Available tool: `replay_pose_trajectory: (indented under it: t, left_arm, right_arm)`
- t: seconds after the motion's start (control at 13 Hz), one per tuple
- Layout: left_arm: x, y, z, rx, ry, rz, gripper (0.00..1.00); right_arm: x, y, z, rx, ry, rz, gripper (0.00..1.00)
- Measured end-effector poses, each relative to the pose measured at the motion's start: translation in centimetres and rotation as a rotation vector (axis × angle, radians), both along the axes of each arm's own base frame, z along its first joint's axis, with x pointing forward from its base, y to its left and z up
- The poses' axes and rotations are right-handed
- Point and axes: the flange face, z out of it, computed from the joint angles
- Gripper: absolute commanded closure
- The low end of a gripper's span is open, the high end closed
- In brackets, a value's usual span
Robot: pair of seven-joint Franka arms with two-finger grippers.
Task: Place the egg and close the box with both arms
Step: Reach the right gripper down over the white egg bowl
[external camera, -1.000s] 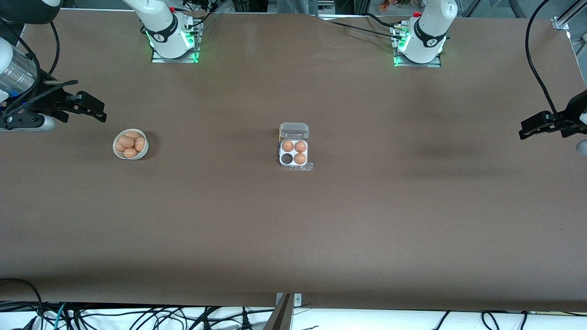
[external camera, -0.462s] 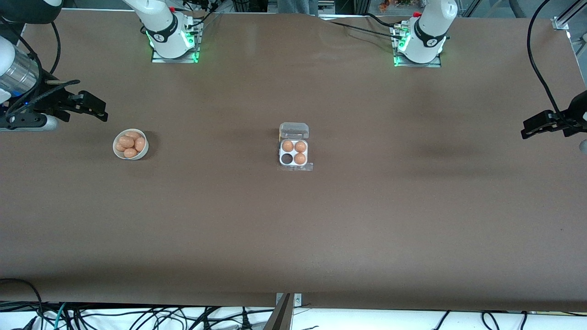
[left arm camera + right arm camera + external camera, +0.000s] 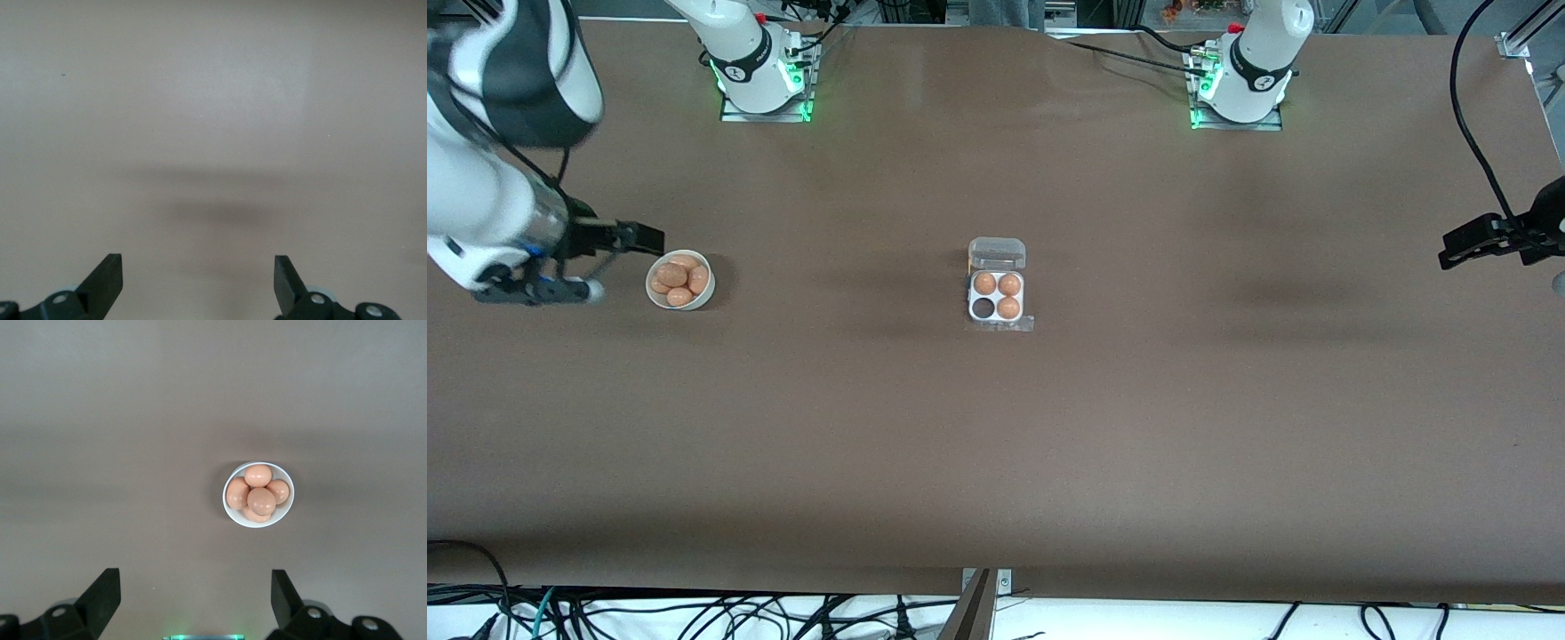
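The sides of the topmost egg (image 3: pixel 672 274) (image 3: pixel 261 501), which rests on the other eggs in the white bowl, should be gripped next by my right gripper.
The box (image 3: pixel 997 298) is a white four-cell tray in the middle of the table, with its clear lid (image 3: pixel 997 253) folded open. Three cells hold eggs, and the cell (image 3: pixel 983 308) nearer the front camera, toward the right arm's end, is dark and holds none. Several more eggs (image 3: pixel 679 279) lie in a white bowl (image 3: pixel 651 288); the bowl also shows in the right wrist view (image 3: pixel 230 510). My right gripper (image 3: pixel 643 240) is open and holds nothing, in the air just beside the bowl; its own view (image 3: pixel 195 587) shows the jaws wide apart. My left gripper (image 3: pixel 1463 247) is open and holds nothing; its own view (image 3: pixel 198 272) shows only bare table.
The brown table top (image 3: pixel 996 444) stretches wide around the box. Both arm bases (image 3: pixel 760 76) (image 3: pixel 1240 84) stand along the edge farthest from the front camera. Cables hang below the edge nearest it.
The right arm has swung down and in, bringing its gripper from well off the bowl to right beside it. The left gripper has barely moved. Box and eggs are unchanged.
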Motion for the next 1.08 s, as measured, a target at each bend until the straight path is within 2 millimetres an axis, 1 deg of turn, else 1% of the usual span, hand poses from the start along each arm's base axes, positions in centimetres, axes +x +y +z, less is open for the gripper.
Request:
replay_pose_trajectory:
  t: [0.15,0.23,0.31,0.38,0.54,0.69,0.77,0.85,1.0,1.08]
  left_arm:
    - [0.0,0.0,0.0,0.0,0.0,0.0,0.0]
    - [0.0,0.0,0.0,0.0,0.0,0.0,0.0]
    - [0.0,0.0,0.0,0.0,0.0,0.0,0.0]
    - [0.0,0.0,0.0,0.0,0.0,0.0,0.0]
    - [0.0,0.0,0.0,0.0,0.0,0.0,0.0]
    - [0.0,0.0,0.0,0.0,0.0,0.0,0.0]
    - [0.0,0.0,0.0,0.0,0.0,0.0,0.0]
    - [0.0,0.0,0.0,0.0,0.0,0.0,0.0]
    - [0.0,0.0,0.0,0.0,0.0,0.0,0.0]
    - [0.0,0.0,0.0,0.0,0.0,0.0,0.0]
  right_arm:
    - [1.2,-0.5,-5.7,0.0,0.013,-0.004,0.0]
    - [1.0,-0.6,-8.2,0.002,-0.005,-0.002,0.0]
    - [0.2,-0.7,-10.2,0.004,-0.025,0.001,0.0]
    - [-0.7,-0.9,-11.6,0.006,-0.044,0.008,0.0]
    - [-2.9,-2.3,-13.6,0.017,-0.085,0.046,0.0]
    - [-4.7,-5.1,-15.4,0.03,-0.116,0.106,0.0]
    - [-5.3,-6.7,-16.2,0.037,-0.12,0.138,0.0]
    - [-5.8,-7.9,-16.7,0.041,-0.119,0.162,0.0]
    - [-6.4,-9.3,-17.5,0.047,-0.116,0.184,0.0]
    - [-6.8,-9.4,-18.2,0.048,-0.116,0.189,0.0]
